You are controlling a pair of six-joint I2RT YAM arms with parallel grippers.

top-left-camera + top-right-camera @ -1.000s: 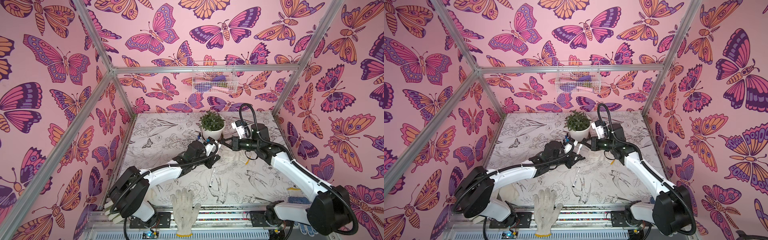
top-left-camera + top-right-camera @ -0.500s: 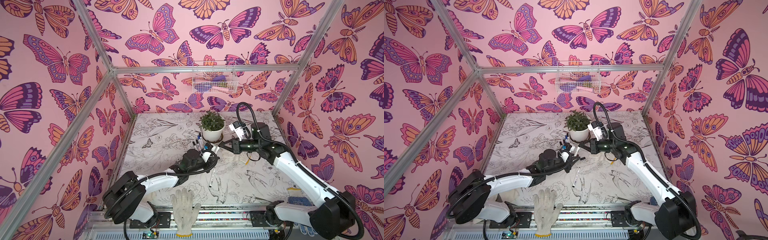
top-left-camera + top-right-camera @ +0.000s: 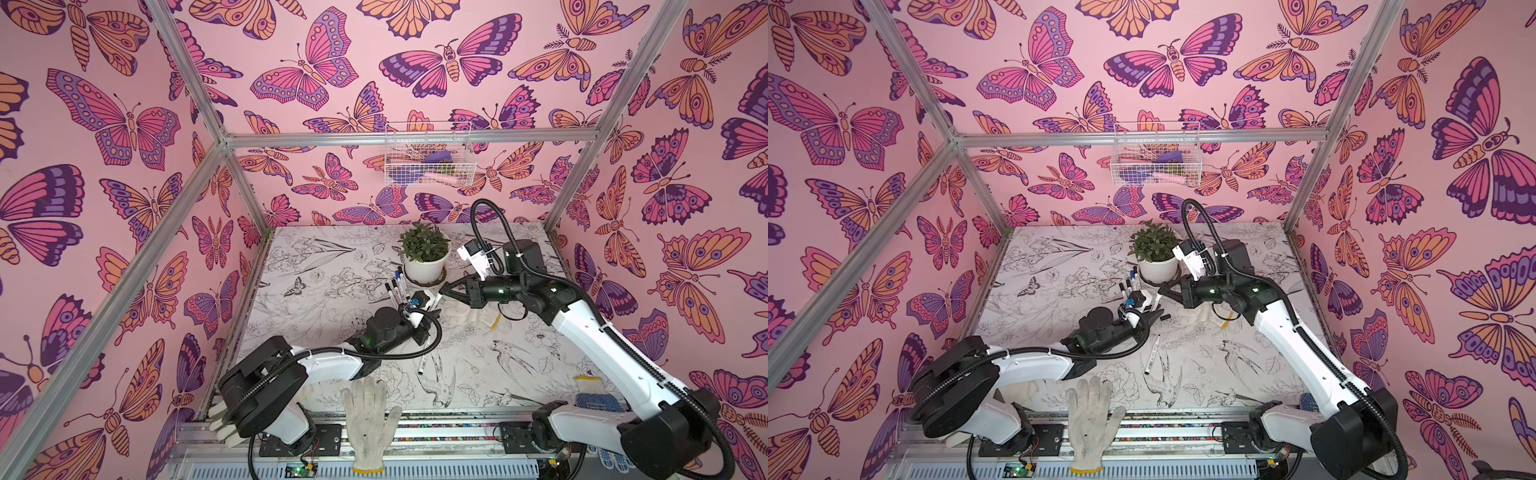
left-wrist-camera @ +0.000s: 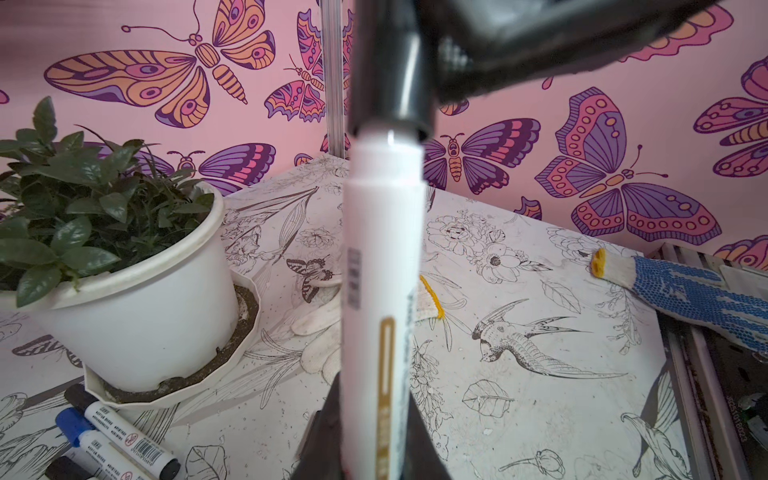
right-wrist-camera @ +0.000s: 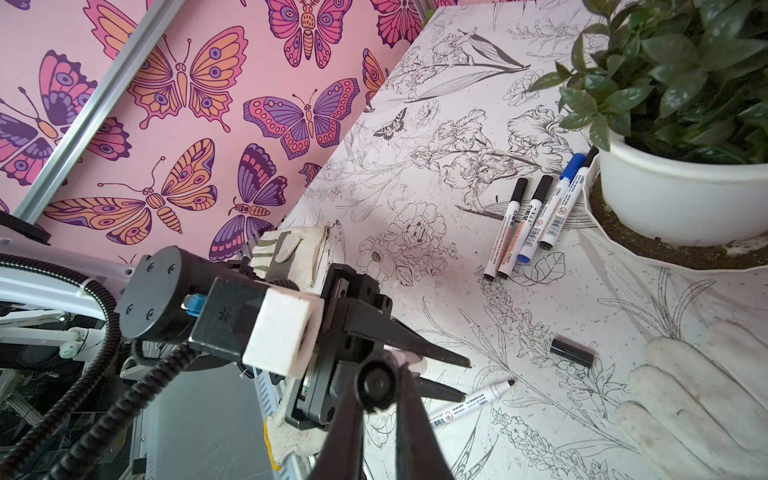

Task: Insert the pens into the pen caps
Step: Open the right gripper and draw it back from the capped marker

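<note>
The black cap sits too shallow, with the pen's white collar still showing, so next my right gripper opens, retakes the cap (image 5: 376,385) and presses it further down.
My left gripper (image 4: 374,390) is shut on a white pen (image 4: 382,270) and holds it off the table. My right gripper (image 5: 376,386) is shut on a black pen cap (image 4: 390,83), and this cap sits over the pen's tip. In both top views the two grippers (image 3: 428,309) (image 3: 442,291) meet in front of the pot. An uncapped pen (image 5: 469,405) (image 3: 426,359) lies on the table, and a loose black cap (image 5: 572,353) lies nearby. Several capped pens (image 5: 532,220) (image 3: 397,286) lie in a row beside the pot.
A potted plant (image 3: 426,257) in a white pot stands at the back middle. One white glove (image 3: 368,415) hangs over the front edge and another glove (image 3: 469,316) lies under the right arm. A blue dotted glove (image 3: 594,399) lies front right. A wire basket (image 3: 428,153) hangs on the back wall.
The right gripper has stayed in about the same place with its cap. The left arm's forearm has dropped lower. Both grips have held.
</note>
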